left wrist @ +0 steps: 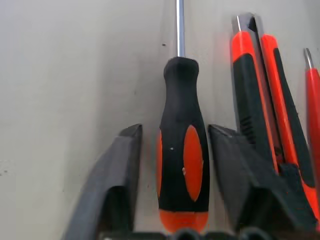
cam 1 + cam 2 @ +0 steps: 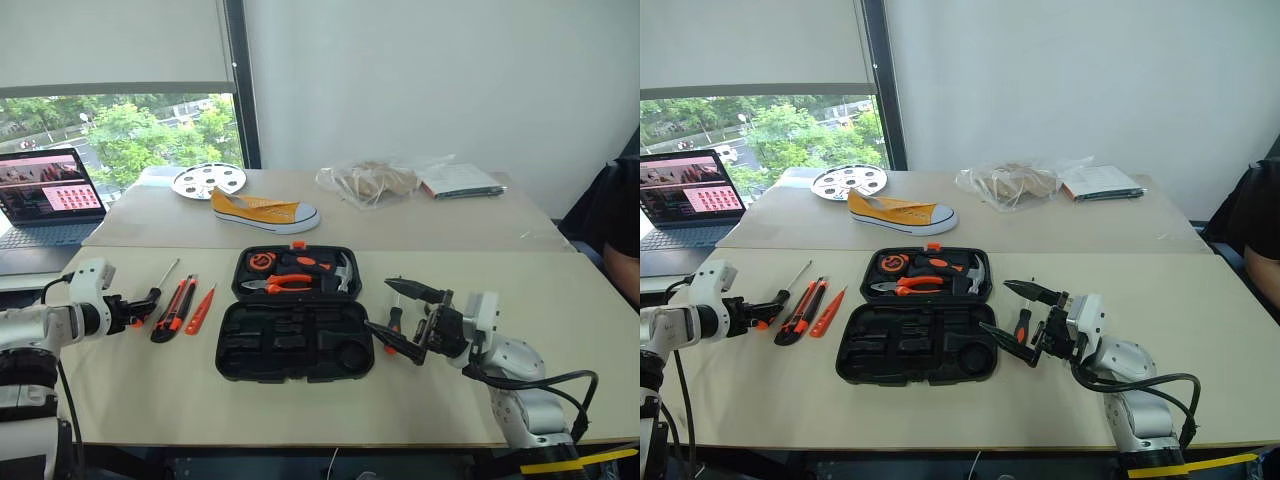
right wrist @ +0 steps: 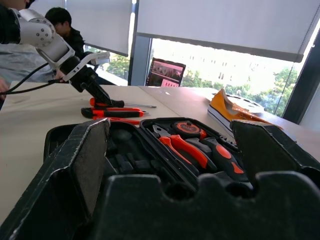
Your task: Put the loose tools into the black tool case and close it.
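Observation:
Next, I should close my left gripper on the screwdriver and carry it over, so that it can lie in the near half of the black tool case (image 2: 287, 310), along the hinge.
The black tool case (image 2: 232, 352) lies open in the middle of the table, with pliers, a hammer and other tools in its far half and empty slots in its near half. Left of it lie a screwdriver (image 1: 182, 150), an orange-black utility knife (image 2: 175, 308) and a slim orange tool (image 2: 200, 310). My left gripper (image 2: 150, 297) sits low over the screwdriver's handle, a finger on each side and a narrow gap still showing. My right gripper (image 2: 378, 304) hovers open at the case's right edge. A second screwdriver (image 2: 393, 320) lies on the table just behind it.
A laptop (image 2: 45, 195) stands at the far left. A yellow shoe (image 2: 265, 212), a white perforated disc (image 2: 208, 180), a plastic bag (image 2: 370, 182) and papers (image 2: 460, 182) are on the far table. A person (image 2: 625, 220) sits at the right edge.

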{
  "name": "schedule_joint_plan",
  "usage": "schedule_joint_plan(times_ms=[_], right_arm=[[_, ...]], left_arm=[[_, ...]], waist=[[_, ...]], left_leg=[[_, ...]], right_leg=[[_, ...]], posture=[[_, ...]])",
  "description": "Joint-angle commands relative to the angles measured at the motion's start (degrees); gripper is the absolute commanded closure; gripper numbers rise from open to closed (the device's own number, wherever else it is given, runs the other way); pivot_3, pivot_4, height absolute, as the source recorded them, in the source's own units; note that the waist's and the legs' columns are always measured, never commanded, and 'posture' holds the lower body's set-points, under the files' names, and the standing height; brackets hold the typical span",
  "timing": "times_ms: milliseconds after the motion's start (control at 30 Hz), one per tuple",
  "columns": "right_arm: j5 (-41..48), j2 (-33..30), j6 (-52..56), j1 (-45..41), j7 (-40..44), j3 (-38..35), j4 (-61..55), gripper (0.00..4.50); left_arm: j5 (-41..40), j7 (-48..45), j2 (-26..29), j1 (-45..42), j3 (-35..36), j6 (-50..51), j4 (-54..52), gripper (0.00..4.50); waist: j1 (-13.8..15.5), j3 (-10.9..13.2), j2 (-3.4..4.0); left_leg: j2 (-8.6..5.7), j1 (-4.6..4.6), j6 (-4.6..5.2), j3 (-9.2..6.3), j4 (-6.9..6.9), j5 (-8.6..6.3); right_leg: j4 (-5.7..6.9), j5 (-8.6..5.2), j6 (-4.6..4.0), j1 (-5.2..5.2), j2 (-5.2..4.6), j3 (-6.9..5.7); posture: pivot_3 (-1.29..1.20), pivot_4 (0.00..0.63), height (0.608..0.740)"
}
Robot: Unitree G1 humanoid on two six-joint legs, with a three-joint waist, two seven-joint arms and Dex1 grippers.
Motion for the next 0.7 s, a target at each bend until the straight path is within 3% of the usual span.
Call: schedule_joint_plan(times_ms=[33,200,333,467,700], right_arm=[[0.73,-0.83,0.05,0.37,-0.66,-1.63,-2.68,0.00],[1.49,-2.47,0.99,1.67,-0.49,-2.84,-3.83,0.00],[2.69,-5.64,2.45,4.25,0.02,-5.29,-5.53,0.00],[3.78,-8.41,3.70,6.66,0.51,-7.85,-6.53,0.00],[4.39,-10.32,5.63,11.61,0.17,-9.50,-10.11,0.00]], left_arm=[[0.12,-2.95,1.86,-0.64,4.44,-7.58,0.87,3.64],[-2.72,-16.63,0.81,3.39,9.88,-27.80,-5.64,3.65],[-6.12,-30.94,0.20,4.94,4.58,-27.70,-21.16,3.65],[4.10,-37.79,-0.83,2.88,-8.62,-38.06,-28.89,3.65],[20.42,-35.58,-7.22,-4.58,-22.51,-49.85,-20.54,3.65]], waist=[[-0.02,0.00,-0.01],[0.11,0.01,-0.02],[0.81,0.02,-0.02],[1.63,0.02,0.00],[1.00,0.01,0.05]], left_leg=[[0.04,0.01,-0.01,-0.03,0.01,0.01],[0.07,-0.03,-0.01,-0.09,0.01,0.01],[0.02,-0.16,0.04,-0.10,0.04,-0.01],[-0.08,-0.09,0.07,-0.11,0.11,-0.01],[-0.11,-0.11,0.12,-0.35,0.17,0.04]], right_leg=[[0.03,0.00,0.00,0.00,-0.01,0.01],[0.02,0.00,-0.01,-0.01,-0.13,-0.05],[-0.04,-0.03,0.05,-0.03,-0.21,-0.17],[-0.02,-0.04,0.08,0.08,-0.21,-0.09],[-0.01,-0.03,0.08,0.15,-0.02,0.20]], posture=[[0.00,0.150,0.740],[0.00,0.150,0.740],[0.00,0.150,0.740],[0.00,0.150,0.740],[0.00,0.150,0.740]])
